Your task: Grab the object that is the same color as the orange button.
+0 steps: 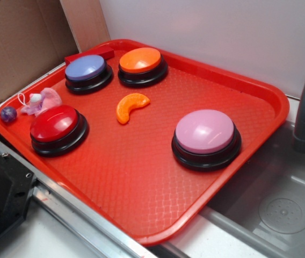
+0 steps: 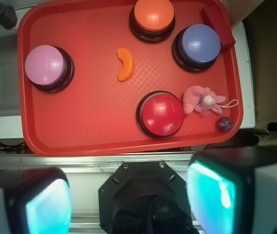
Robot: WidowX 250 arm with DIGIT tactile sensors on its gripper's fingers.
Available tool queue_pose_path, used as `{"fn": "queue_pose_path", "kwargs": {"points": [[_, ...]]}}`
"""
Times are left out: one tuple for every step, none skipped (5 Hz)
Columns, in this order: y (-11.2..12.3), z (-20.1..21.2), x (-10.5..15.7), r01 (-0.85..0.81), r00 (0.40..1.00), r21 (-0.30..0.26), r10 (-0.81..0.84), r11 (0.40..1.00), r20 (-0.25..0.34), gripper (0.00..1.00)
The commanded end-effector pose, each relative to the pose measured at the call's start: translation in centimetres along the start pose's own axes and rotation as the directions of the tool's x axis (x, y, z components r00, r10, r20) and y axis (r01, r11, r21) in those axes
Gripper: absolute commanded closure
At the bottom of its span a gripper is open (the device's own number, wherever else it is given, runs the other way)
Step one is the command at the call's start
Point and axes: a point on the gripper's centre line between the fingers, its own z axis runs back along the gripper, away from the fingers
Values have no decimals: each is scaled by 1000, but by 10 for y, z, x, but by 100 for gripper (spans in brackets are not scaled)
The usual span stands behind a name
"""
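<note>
The orange crescent has the same colour as the orange button, so next I need to move my gripper to the middle of the orange crescent [image 1: 125, 102] [image 2: 129, 64] and close it there.
The object, a small glossy orange crescent [image 1: 131, 106] [image 2: 125, 64], lies flat on the red tray [image 1: 142, 177] [image 2: 89, 122] near its middle. The orange button [image 1: 140, 60] [image 2: 152, 15], a dome on a black base, stands at the tray's far edge beside a blue-purple button [image 1: 86, 69] [image 2: 198, 43]. My gripper [image 2: 131, 204] is open, high above the robot base and off the tray's near edge; its two teal pads frame the bottom of the wrist view with nothing between them. The gripper itself is out of the exterior view.
A red button [image 1: 55, 123] [image 2: 161, 113] and a pink button [image 1: 205, 132] [image 2: 45, 65] also stand on the tray. A pink plush toy [image 1: 41, 101] [image 2: 202, 100], a small purple ball [image 1: 8, 113] [image 2: 225, 124] and a red block [image 1: 91, 54] lie near the tray's rim. A grey sink [image 1: 281, 204] adjoins the tray.
</note>
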Motion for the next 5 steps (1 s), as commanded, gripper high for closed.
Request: {"fn": "queue_pose_path", "kwargs": {"points": [[0, 0, 0, 0, 1000, 0, 0, 1000, 0, 0], [3, -14, 19, -38, 999, 8, 38, 999, 22, 0], [5, -30, 38, -43, 998, 11, 43, 999, 53, 0], [13, -58, 65, -100, 994, 38, 98, 994, 41, 0], [19, -90, 91, -77, 997, 31, 76, 997, 28, 0]]}}
